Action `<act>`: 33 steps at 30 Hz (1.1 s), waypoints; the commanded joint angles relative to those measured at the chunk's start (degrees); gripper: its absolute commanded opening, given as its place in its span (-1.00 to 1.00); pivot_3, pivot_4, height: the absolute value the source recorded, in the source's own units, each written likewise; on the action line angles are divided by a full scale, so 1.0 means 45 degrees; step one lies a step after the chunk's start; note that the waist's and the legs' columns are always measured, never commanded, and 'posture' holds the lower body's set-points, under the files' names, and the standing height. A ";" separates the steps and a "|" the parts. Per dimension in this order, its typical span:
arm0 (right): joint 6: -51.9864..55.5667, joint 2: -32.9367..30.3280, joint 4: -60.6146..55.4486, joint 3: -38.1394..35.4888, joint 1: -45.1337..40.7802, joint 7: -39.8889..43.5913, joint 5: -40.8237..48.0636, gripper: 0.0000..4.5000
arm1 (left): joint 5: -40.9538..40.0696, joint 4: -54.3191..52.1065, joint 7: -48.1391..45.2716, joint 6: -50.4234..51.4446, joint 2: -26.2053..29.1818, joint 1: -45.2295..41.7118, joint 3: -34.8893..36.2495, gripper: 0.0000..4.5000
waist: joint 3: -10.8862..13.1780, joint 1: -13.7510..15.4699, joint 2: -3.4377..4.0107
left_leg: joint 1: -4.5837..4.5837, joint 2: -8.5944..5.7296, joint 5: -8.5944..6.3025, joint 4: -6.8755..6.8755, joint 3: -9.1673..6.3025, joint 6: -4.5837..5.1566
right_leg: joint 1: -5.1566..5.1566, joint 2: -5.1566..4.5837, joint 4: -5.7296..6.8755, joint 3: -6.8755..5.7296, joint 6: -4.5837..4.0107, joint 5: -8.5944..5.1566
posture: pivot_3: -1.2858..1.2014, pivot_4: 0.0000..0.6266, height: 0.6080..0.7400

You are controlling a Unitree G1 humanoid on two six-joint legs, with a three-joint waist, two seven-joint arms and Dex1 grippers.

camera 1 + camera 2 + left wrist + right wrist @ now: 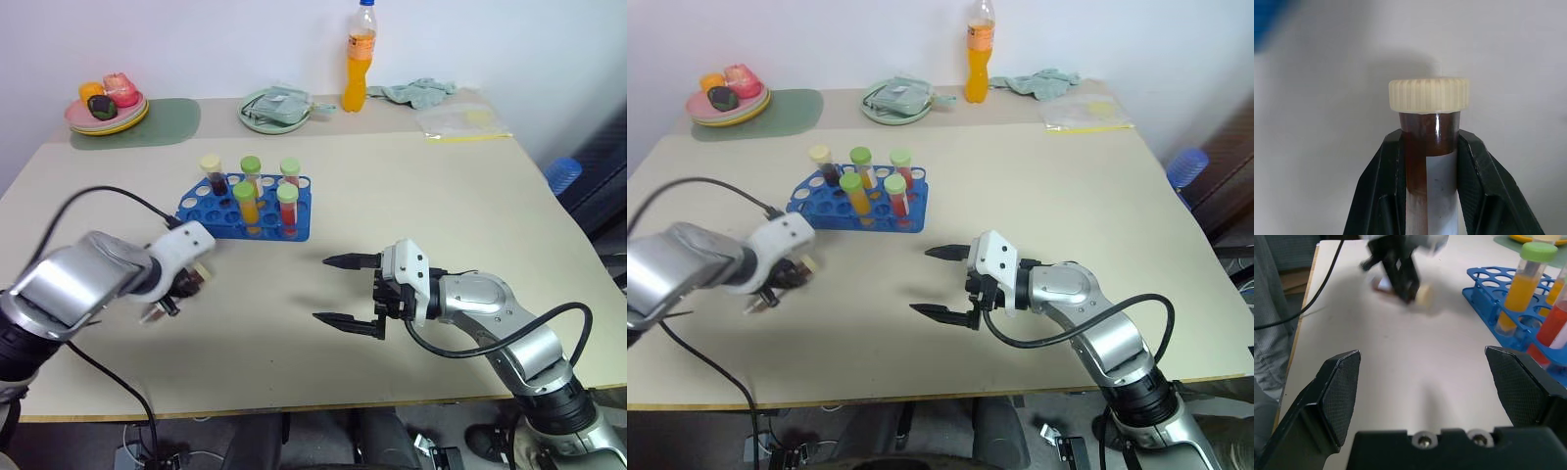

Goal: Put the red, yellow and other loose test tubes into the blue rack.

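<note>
The dark brown tube will go down in the blue rack's front row (212,216) from my left gripper; the other cream-capped tube is already in the rack.
The blue rack (210,211) stands on the table left of centre, with several capped tubes of orange, red and dark liquid upright in it. My left gripper (182,288) hovers just in front of the rack's near left corner. It is shut on a loose test tube (1430,128) of dark brown liquid with a cream cap (1429,95) and a white label. My right gripper (325,289) stands open over the table in front of the rack's right end, pointing left with nothing between its fingers. The right wrist view shows the left gripper (1400,276) and the rack (1484,284).
Along the table's far edge are a plate of toy food (108,110) on a green mat (167,122), a green plate with a cloth (276,110), an orange drink bottle (361,59), a crumpled cloth (421,91) and a plastic bag (460,119). A black cable (118,196) loops near the left arm.
</note>
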 commanded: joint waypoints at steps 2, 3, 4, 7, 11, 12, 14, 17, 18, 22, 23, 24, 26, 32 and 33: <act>-0.0057 -0.0020 -0.0492 -0.0319 -0.0046 -0.0160 0.0147 1.00 | 0.0476 0.0059 0.1153 -0.3337 -0.1925 0.1180 0.5338 -0.64 | 0.0001 0.0046 -0.0009 | -0.0003 0.0001 0.0000 0.0000 -0.0025 0.0000 | -0.0002 -0.0008 -0.0004 -0.0005 0.0001 0.0000 | 0.03 -0.52 1.00; -0.0036 -0.0010 -0.0498 -0.0328 -0.0033 -0.0190 0.0167 1.00 | 0.0617 0.0015 0.1293 -0.4075 -0.2259 0.1480 0.5897 -0.64 | 0.0000 0.0037 -0.0010 | -0.0008 0.0002 0.0001 0.0009 -0.0033 -0.0001 | -0.0002 -0.0010 -0.0001 -0.0010 0.0000 0.0000 | 0.03 -0.52 1.00; -0.0022 -0.0005 -0.0504 -0.0330 -0.0026 -0.0213 0.0182 1.00 | 0.0707 -0.0009 0.1365 -0.4570 -0.2479 0.1713 0.6244 -0.64 | 0.0000 0.0024 -0.0010 | -0.0008 0.0003 0.0001 0.0007 -0.0032 -0.0002 | -0.0004 -0.0012 -0.0006 -0.0007 -0.0001 0.0001 | 0.03 -0.52 1.00; -0.0115 0.0108 -0.0404 -0.0312 -0.0088 -0.0371 0.0119 1.00 | 0.0532 0.0144 0.2422 -0.6733 -0.4742 0.1890 0.7815 -0.64 | -0.0008 0.0047 0.0007 | -0.0005 0.0001 0.0001 0.0000 -0.0031 -0.0003 | -0.0008 -0.0016 -0.0001 -0.0003 -0.0001 0.0002 | 0.03 -0.52 1.00; -0.0644 0.0532 0.0166 -0.0295 -0.0184 -0.0906 -0.0344 1.00 | 0.2836 0.0506 0.4337 -1.2015 -0.7604 0.2940 0.6797 -0.64 | -0.0015 0.0093 -0.0008 | 0.0002 -0.0007 0.0001 0.0004 -0.0023 -0.0003 | 0.0013 -0.0028 -0.0021 0.0000 0.0001 0.0004 | 0.03 -0.52 1.00; -0.0714 0.0609 0.0252 -0.0289 -0.0153 -0.0970 -0.0396 1.00 | 0.3064 0.0809 0.4878 -1.3131 -0.8525 0.2901 0.6696 -0.64 | -0.0015 0.0101 -0.0015 | -0.0002 -0.0010 0.0001 0.0007 -0.0024 -0.0004 | 0.0013 -0.0027 -0.0025 -0.0005 0.0001 0.0006 | 0.03 -0.52 1.00; -0.0845 0.0758 0.0406 -0.0253 -0.0103 -0.1115 -0.0516 1.00 | 0.3596 0.1648 0.5492 -1.5484 -0.9820 0.2694 0.6355 -0.64 | -0.0017 0.0168 -0.0026 | -0.0003 -0.0013 0.0002 0.0011 -0.0026 -0.0004 | 0.0015 -0.0025 -0.0022 -0.0010 0.0000 0.0007 | 0.03 -0.52 1.00; -0.0883 0.0839 0.0436 -0.0217 -0.0060 -0.1199 -0.0571 1.00 | 0.4170 0.3028 0.6033 -1.7418 -1.0808 0.2283 0.6014 -0.64 | -0.0019 0.0170 -0.0030 | -0.0007 -0.0015 0.0001 0.0014 -0.0011 -0.0003 | 0.0012 -0.0021 -0.0025 -0.0013 -0.0001 0.0007 | 0.03 -0.52 1.00; -0.0866 0.0858 0.0403 -0.0227 -0.0018 -0.1259 -0.0578 1.00 | 0.4378 0.3675 0.6303 -1.7978 -1.1125 0.2104 0.5881 -0.64 | -0.0022 0.0165 -0.0033 | -0.0007 -0.0017 0.0001 0.0015 -0.0008 -0.0003 | 0.0013 -0.0022 -0.0024 -0.0012 -0.0001 0.0008 | 0.03 -0.52 1.00; -0.0807 0.0932 0.0234 -0.0223 0.0132 -0.1542 -0.0684 1.00 | 0.4968 0.5620 0.6490 -1.9617 -1.1671 0.1768 0.5285 -0.64 | -0.0025 0.0090 -0.0028 | -0.0005 -0.0019 0.0000 0.0014 0.0007 -0.0002 | 0.0016 -0.0020 -0.0024 -0.0015 0.0000 0.0008 | 0.03 -0.52 1.00; -0.0797 0.0945 0.0197 -0.0222 0.0153 -0.1609 -0.0710 1.00 | 0.4999 0.5886 0.6484 -1.9827 -1.1708 0.1737 0.5224 -0.64 | -0.0025 0.0061 -0.0028 | -0.0005 -0.0019 0.0000 0.0013 0.0008 -0.0001 | 0.0013 -0.0020 -0.0022 -0.0014 0.0001 0.0007 | 0.03 -0.52 1.00; -0.0801 0.0949 0.0173 -0.0238 0.0176 -0.1673 -0.0734 1.00 | 0.5059 0.6150 0.6531 -1.9944 -1.1703 0.1710 0.5174 -0.64 | -0.0024 0.0043 -0.0028 | -0.0005 -0.0019 0.0000 0.0013 0.0008 -0.0001 | 0.0011 -0.0018 -0.0019 -0.0014 0.0001 0.0007 | 0.03 -0.52 1.00; -0.0794 0.0949 0.0133 -0.0269 0.0245 -0.1770 -0.0739 1.00 | 0.5004 0.6574 0.6558 -2.0130 -1.1735 0.1662 0.5149 -0.64 | -0.0024 0.0022 -0.0028 | -0.0005 -0.0016 0.0001 0.0012 0.0006 -0.0001 | 0.0005 -0.0012 -0.0014 -0.0014 0.0001 0.0007 | 0.03 -0.52 1.00; -0.0854 0.0970 0.0144 -0.0251 0.0321 -0.1885 -0.0728 1.00 | 0.5389 0.7288 0.6570 -1.9961 -1.1574 0.1616 0.4827 -0.64 | -0.0024 0.0052 -0.0028 | -0.0005 -0.0018 0.0000 0.0015 0.0003 -0.0001 | 0.0009 -0.0013 -0.0012 -0.0015 0.0001 0.0007 | 0.03 -0.52 1.00; -0.0875 0.0964 0.0167 -0.0256 0.0326 -0.1883 -0.0727 1.00 | 0.5457 0.7341 0.6601 -1.9935 -1.1544 0.1623 0.4789 -0.64 | -0.0024 0.0051 -0.0028 | -0.0005 -0.0018 0.0000 0.0015 0.0001 -0.0001 | 0.0009 -0.0012 -0.0012 -0.0017 0.0001 0.0007 | 0.03 -0.52 1.00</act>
